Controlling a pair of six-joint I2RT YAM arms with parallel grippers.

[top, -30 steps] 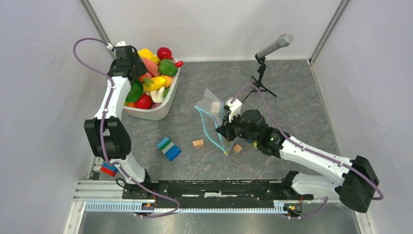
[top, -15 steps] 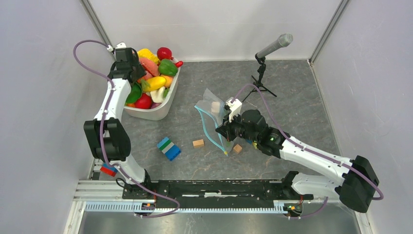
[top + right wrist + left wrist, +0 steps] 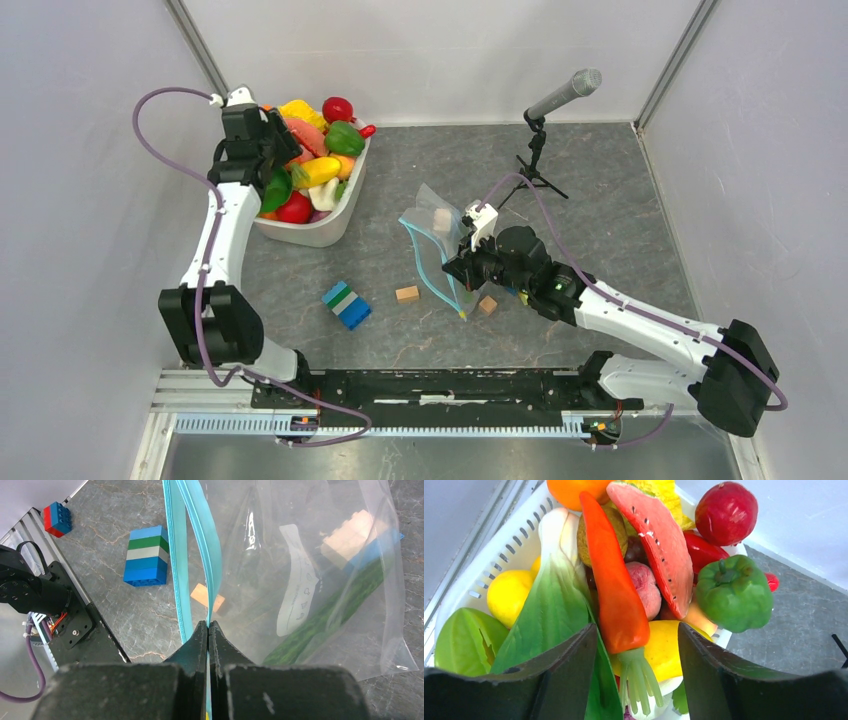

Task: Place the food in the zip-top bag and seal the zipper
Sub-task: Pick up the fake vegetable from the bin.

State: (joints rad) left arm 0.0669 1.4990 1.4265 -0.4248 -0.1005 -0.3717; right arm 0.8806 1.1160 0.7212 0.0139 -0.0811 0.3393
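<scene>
The left gripper's open fingers are on either side of the carrot's green stalk, so it should move forward and close around the carrot's orange-red body (image 3: 618,592) before carrying it to the bag.
The food (image 3: 318,150) is heaped in a white slotted tub (image 3: 330,232) at the back left. My left gripper (image 3: 268,150) hovers over the heap, open. In the left wrist view an orange-red carrot (image 3: 614,580) with a green stalk lies between the spread jaws of the left gripper (image 3: 638,630), beside a leafy green (image 3: 549,615) and a green pepper (image 3: 734,592). The clear zip-top bag (image 3: 432,225) lies mid-table. My right gripper (image 3: 460,268) is shut on its light-blue zipper (image 3: 200,540), with the right gripper's (image 3: 208,625) tips pinching one strip. A pale block (image 3: 347,532) and a green streak (image 3: 330,605) show through the bag (image 3: 310,580).
A blue-green-white block stack (image 3: 346,304) and two tan wooden cubes (image 3: 406,294) (image 3: 487,305) lie near the bag. A microphone on a small stand (image 3: 545,130) is behind it. A red-blue block (image 3: 224,348) sits by the left base. Walls close in on three sides.
My left arm has swung a little to the left over the tub, its wrist and cable shifting outward. The right gripper and the bag have stayed put.
</scene>
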